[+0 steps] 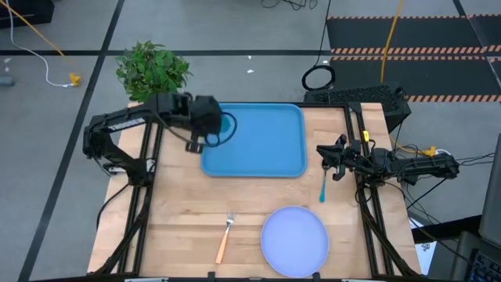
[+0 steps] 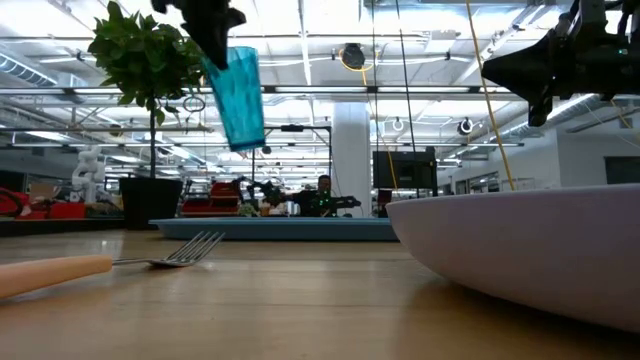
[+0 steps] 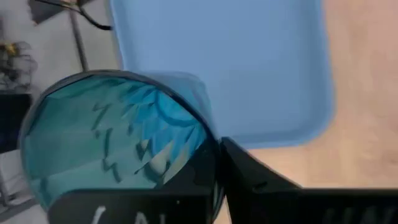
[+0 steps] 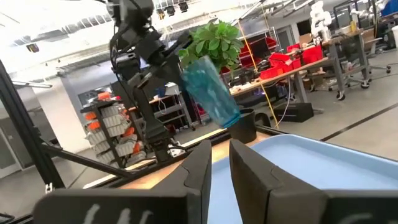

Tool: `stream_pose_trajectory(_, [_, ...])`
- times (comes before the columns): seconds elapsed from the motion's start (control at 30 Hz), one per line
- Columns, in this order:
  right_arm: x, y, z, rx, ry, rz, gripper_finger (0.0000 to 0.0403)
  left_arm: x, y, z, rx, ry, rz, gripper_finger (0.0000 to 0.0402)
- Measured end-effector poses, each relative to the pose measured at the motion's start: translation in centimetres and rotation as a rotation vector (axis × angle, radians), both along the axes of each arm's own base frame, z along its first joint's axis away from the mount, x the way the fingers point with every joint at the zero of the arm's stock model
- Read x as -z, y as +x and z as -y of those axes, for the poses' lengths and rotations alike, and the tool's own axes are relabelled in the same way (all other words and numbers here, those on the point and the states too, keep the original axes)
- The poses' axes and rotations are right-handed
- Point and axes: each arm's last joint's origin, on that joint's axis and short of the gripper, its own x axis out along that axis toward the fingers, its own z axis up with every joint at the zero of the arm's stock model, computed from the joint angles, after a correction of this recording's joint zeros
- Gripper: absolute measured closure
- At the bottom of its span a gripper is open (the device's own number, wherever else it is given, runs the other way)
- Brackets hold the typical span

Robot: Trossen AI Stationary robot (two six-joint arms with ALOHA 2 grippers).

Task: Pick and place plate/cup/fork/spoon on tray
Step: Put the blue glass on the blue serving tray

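Next, my left gripper releases the teal cup in the blue tray's far corner (image 1: 222, 118) (image 3: 166, 104), closest to the green potted plant.
My left gripper (image 1: 210, 129) is shut on the translucent teal cup (image 2: 238, 95), high over the left rim of the blue tray (image 1: 258, 141). The cup also shows in the left wrist view (image 3: 118, 140) and the right wrist view (image 4: 211, 90). My right gripper (image 1: 333, 157) is part open and empty, raised just right of the tray, beside the far end of the blue-handled spoon (image 1: 322, 186), which lies flat on the table. The pale plate (image 1: 294, 239) and the orange-handled fork (image 1: 225, 239) lie flat near the table's near edge. My left gripper holds the cup by its upper wall at the rim (image 3: 208, 146), coming from above. One finger (image 3: 249, 174) lies against the outside of the wall; the other is inside the cup. The cup hangs below the fingers, mouth up, slightly tilted, lifted clear of the tray.
A potted green plant (image 1: 153, 69) stands at the table's far left corner, behind my left arm. Bare wood lies between the tray and the fork and plate. The tray's floor (image 3: 230, 68) holds nothing.
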Motion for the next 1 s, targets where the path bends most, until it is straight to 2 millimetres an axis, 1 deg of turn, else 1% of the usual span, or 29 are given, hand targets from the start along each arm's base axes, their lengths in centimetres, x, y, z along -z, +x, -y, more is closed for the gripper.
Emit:
stream_pose_trajectory(0.1, [0.0,0.0,0.0,0.002,-0.012,-0.003,0.0351,0.0,-0.2,-1.8,-0.001,0.002,0.025,0.0379])
stream_pose_trajectory(0.23, [0.0,0.0,0.0,0.007,-0.038,-0.01,0.0351,0.3,-0.3,-3.8,0.012,-0.011,0.065,0.0393])
stream_pose_trajectory(0.33, [0.0,0.0,0.0,0.012,-0.06,-0.017,0.0351,0.8,-0.2,-5.3,-0.007,0.007,0.082,0.039])
stream_pose_trajectory(0.43, [0.0,0.0,0.0,0.014,-0.066,-0.019,0.0351,1.8,-0.3,-6.6,-0.037,-0.001,0.049,0.0381])
stream_pose_trajectory(0.53, [0.0,0.0,0.0,0.013,-0.064,-0.02,0.0351,2.7,-0.1,-7.7,-0.063,0.002,0.05,0.0386])
stream_pose_trajectory(0.67, [0.1,0.0,0.0,0.011,-0.06,-0.031,0.0351,4.3,0.2,-8.7,-0.068,-0.016,-0.001,0.0394])
stream_pose_trajectory(0.83, [0.3,0.1,0.0,0.009,-0.058,-0.051,0.0351,6.1,0.6,-9.7,-0.061,-0.022,-0.031,0.0379])
stream_pose_trajectory(1.0, [0.4,0.1,0.0,0.006,-0.059,-0.056,0.0351,7.5,1.0,-10.8,-0.063,-0.038,-0.073,0.0394])
